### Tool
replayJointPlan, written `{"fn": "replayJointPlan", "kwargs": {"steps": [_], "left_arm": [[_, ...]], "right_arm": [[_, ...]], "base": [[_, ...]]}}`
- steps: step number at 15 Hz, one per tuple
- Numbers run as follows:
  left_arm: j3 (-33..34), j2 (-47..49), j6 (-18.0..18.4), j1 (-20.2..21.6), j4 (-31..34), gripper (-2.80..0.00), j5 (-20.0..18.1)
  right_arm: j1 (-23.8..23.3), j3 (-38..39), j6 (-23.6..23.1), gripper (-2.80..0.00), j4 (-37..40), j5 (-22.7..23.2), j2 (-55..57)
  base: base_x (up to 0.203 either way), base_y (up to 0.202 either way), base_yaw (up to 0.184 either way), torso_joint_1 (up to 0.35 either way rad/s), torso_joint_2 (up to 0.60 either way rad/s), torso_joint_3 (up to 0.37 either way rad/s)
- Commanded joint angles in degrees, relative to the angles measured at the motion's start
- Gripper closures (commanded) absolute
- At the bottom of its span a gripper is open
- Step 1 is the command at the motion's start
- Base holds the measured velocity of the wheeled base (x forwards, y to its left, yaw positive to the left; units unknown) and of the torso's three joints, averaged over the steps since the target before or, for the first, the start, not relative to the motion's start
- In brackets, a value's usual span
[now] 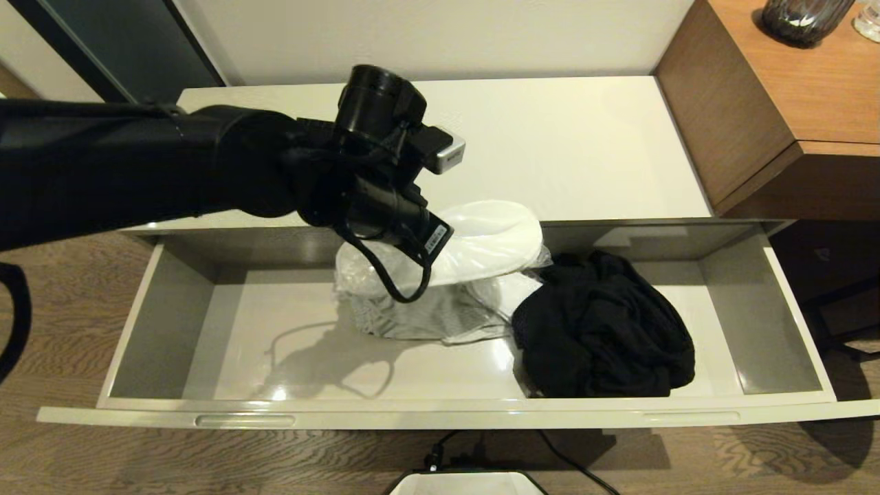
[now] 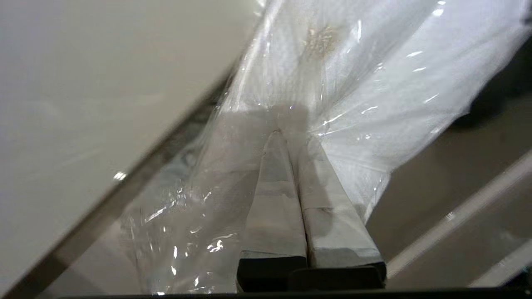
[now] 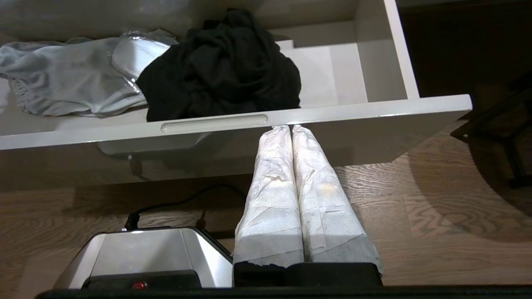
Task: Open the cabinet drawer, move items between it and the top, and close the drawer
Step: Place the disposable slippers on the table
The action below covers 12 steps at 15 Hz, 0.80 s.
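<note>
Next, I release the white slippers on the cabinet top behind the light grey garment (image 1: 393, 157) with my left gripper.
The cabinet drawer (image 1: 440, 412) stands pulled fully open below the top (image 1: 564, 144). My left gripper (image 1: 430, 240) is shut on the clear wrap of a pair of white slippers (image 1: 491, 237), lifted over the drawer's back edge. The left wrist view shows the shut gripper (image 2: 293, 137) pinching the slippers' plastic (image 2: 353, 74). Inside the drawer lie a light grey garment (image 1: 426, 316), another wrapped pair of slippers (image 1: 502, 289) partly on it, and a black garment (image 1: 605, 330) partly covering those slippers. My right gripper (image 3: 291, 128) is shut and empty, held in front of the drawer.
A taller brown wooden unit (image 1: 777, 103) with a dark glass vase (image 1: 804, 20) stands at the right of the top. My base (image 1: 467, 485) and a black cable lie on the wood floor before the drawer. A dark frame (image 1: 839, 309) stands at the drawer's right end.
</note>
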Motion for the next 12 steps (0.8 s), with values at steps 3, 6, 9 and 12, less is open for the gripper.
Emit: {"fn": "replayJointPlan", "kwargs": {"steps": [3,6,9,12], "left_arm": [[-3.6,0.5,-0.2,4.0,0.9,0.0,3.9],[-3.6,0.7,-0.2,5.4,0.9,0.0,3.8],[-3.6,6.0,-2.9,8.6,-4.8,0.0,12.7],[-3.6,12.2,-3.8,12.1,-15.1,0.0,18.0]], "right_arm": [[0.0,0.0,0.1,0.0,-0.1,0.0,0.1],[0.0,0.0,0.1,0.0,0.0,0.0,0.1],[0.0,0.0,0.1,0.0,0.0,0.0,0.1],[0.0,0.0,0.1,0.0,0.0,0.0,0.1]], "base": [[0.0,0.0,0.0,0.0,0.0,0.0],[0.0,0.0,0.0,0.0,0.0,0.0],[0.0,0.0,0.0,0.0,0.0,0.0],[0.0,0.0,0.0,0.0,0.0,0.0]]}}
